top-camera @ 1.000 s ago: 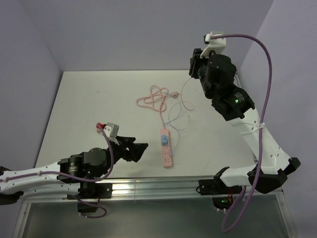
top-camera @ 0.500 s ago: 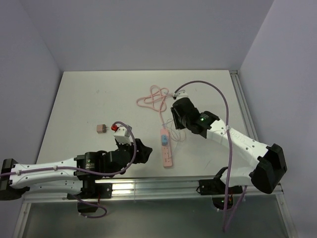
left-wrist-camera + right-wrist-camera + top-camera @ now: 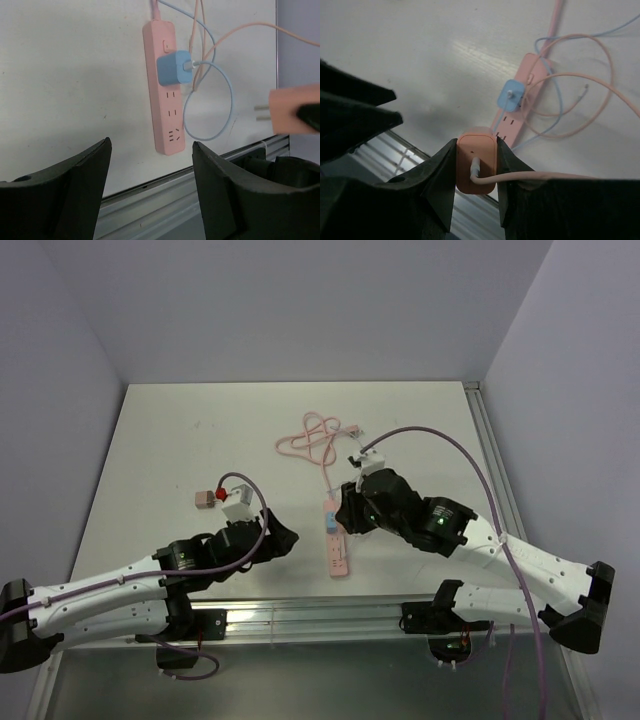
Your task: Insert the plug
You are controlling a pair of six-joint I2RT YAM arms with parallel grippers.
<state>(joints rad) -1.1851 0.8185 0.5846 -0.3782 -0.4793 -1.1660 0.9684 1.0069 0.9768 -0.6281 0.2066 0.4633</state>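
The right gripper pinches the orange plug by its long sides, so the left gripper should hold the plug while the right gripper takes the short ends (image 3: 476,190) before inserting it.
A pink power strip (image 3: 337,552) lies on the white table, with a blue plug (image 3: 331,521) seated in it near its switch end. My right gripper (image 3: 347,516) is shut on an orange plug (image 3: 476,165) and holds it in the air over the strip (image 3: 521,102), cable trailing right. In the left wrist view the orange plug (image 3: 294,108) hangs right of the strip (image 3: 167,120), its two prongs (image 3: 261,113) bare and pointing at it. My left gripper (image 3: 284,538) is open and empty, left of the strip's near end.
Pink, blue and white cables loop behind and right of the strip (image 3: 312,436). A small brown block (image 3: 204,499) sits on the table behind my left arm. The table's metal front rail (image 3: 300,618) runs just beyond the strip's near end.
My right arm has swung down from high at the back right to over the strip, plug in its grip. My left gripper has moved up and right toward the strip.
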